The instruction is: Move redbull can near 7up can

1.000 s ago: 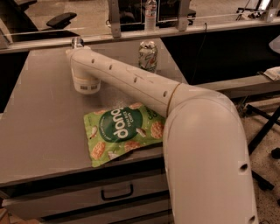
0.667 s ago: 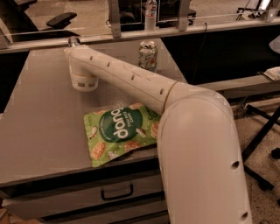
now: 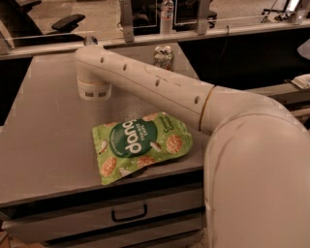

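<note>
I will use my gripper to set the redbull can down on the table (image 3: 142,102) between the 7up can and the green snack pouch. The redbull can is now held in my gripper over the table's back.
The redbull can (image 3: 89,40) is held in my gripper over the back left of the table. Only its shiny silver top shows above my arm. The 7up can (image 3: 163,57), white and green with a silver top, stands upright at the back right of the table, well to the right of the redbull can. My arm reaches from the lower right across the table to the far left. Its white wrist (image 3: 92,83) points down just in front of the redbull can. The gripper lies behind the wrist and is hidden by it.
A green snack pouch (image 3: 141,144) lies flat near the grey table's (image 3: 43,145) front edge, under my arm. A drawer with a handle (image 3: 129,213) sits below the tabletop. A rail with a water bottle (image 3: 166,14) runs behind the table.
The near part of my arm has shifted slightly. The wrist stays in front of the redbull can. My gripper has closed on the redbull can, and the 7up can and the pouch have not visibly moved.
</note>
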Available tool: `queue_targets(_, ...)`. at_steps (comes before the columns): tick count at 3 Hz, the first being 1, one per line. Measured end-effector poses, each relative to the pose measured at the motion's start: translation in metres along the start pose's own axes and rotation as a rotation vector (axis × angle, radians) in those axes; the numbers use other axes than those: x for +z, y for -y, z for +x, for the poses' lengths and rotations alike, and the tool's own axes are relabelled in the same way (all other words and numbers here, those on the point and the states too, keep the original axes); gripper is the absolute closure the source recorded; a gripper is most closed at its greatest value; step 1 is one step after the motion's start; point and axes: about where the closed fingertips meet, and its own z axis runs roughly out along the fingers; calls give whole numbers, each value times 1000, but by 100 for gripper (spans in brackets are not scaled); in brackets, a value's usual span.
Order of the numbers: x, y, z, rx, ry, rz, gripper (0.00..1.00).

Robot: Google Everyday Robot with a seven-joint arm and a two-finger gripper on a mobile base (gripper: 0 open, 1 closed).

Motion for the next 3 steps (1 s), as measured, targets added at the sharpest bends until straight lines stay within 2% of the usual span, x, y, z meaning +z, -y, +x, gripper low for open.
queue_targets(1, -62, 11, 10, -35, -35, 59, 100)
queue_targets(2, -121, 11, 30, -64, -67, 80, 100)
queue_targets(3, -164, 14, 45, -96, -86, 113, 100)
